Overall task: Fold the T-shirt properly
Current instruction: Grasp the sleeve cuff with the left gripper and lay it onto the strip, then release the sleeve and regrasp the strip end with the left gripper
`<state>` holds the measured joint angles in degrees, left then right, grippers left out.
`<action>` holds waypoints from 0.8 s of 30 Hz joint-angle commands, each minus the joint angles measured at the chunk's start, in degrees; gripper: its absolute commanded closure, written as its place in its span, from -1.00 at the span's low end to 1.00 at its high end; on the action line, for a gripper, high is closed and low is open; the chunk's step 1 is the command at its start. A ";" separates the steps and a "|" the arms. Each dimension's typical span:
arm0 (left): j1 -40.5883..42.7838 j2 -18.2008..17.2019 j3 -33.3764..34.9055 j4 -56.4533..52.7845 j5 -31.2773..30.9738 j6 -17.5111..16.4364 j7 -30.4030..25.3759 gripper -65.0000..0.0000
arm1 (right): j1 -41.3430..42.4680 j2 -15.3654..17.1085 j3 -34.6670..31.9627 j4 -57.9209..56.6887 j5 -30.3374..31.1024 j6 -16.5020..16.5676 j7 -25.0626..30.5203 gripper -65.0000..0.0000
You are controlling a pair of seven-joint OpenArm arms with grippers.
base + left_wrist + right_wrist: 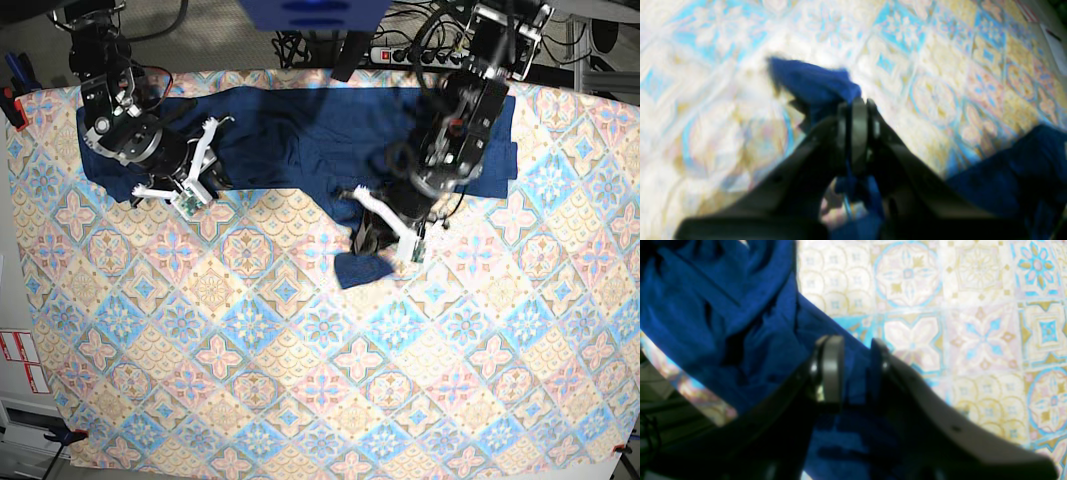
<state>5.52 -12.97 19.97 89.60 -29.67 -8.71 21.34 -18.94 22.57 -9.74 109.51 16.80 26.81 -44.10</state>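
Observation:
My left gripper is going to let go of the T-shirt's pulled-out end on the spread navy cloth [474, 127] under its own arm.
The T-shirt [300, 135] is dark navy and lies spread along the far side of the table. One end of it [360, 268] is pulled out toward the table's middle. My left gripper [378, 243] is shut on that end. In the left wrist view its pads [858, 116] are pressed together, with blue fabric [813, 83] sticking out past them. My right gripper [195, 175] is at the shirt's near edge on the left. In the right wrist view its jaws [855, 368] stand apart, with blue cloth [723, 323] in the gap and behind them.
A patterned tablecloth [300, 380] covers the whole table. A power strip and cables [420, 50] lie beyond the far edge. White sheets with red labels [20, 360] sit at the left edge.

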 commanded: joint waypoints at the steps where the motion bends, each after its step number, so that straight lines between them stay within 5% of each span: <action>1: 0.68 -1.14 -0.32 4.24 -0.26 -0.30 -1.69 1.00 | 0.52 0.60 0.29 1.04 0.65 -0.04 1.33 0.59; 6: 10.09 -5.97 -1.90 14.88 -0.26 -0.21 -2.05 1.00 | 0.61 0.60 0.20 0.95 0.65 -0.04 1.33 0.59; 17: 25.47 -6.32 -14.21 24.64 0.35 -0.21 -2.13 1.00 | 0.61 0.60 0.02 0.86 0.65 -0.04 1.33 0.59; 24: 31.27 -5.18 -14.74 26.49 11.43 -0.21 -2.13 1.00 | 0.61 0.60 0.02 0.77 0.65 -0.04 1.24 0.59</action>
<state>36.34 -18.09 5.28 115.00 -17.89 -8.80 20.53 -18.74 22.57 -9.96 109.45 16.84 26.79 -44.03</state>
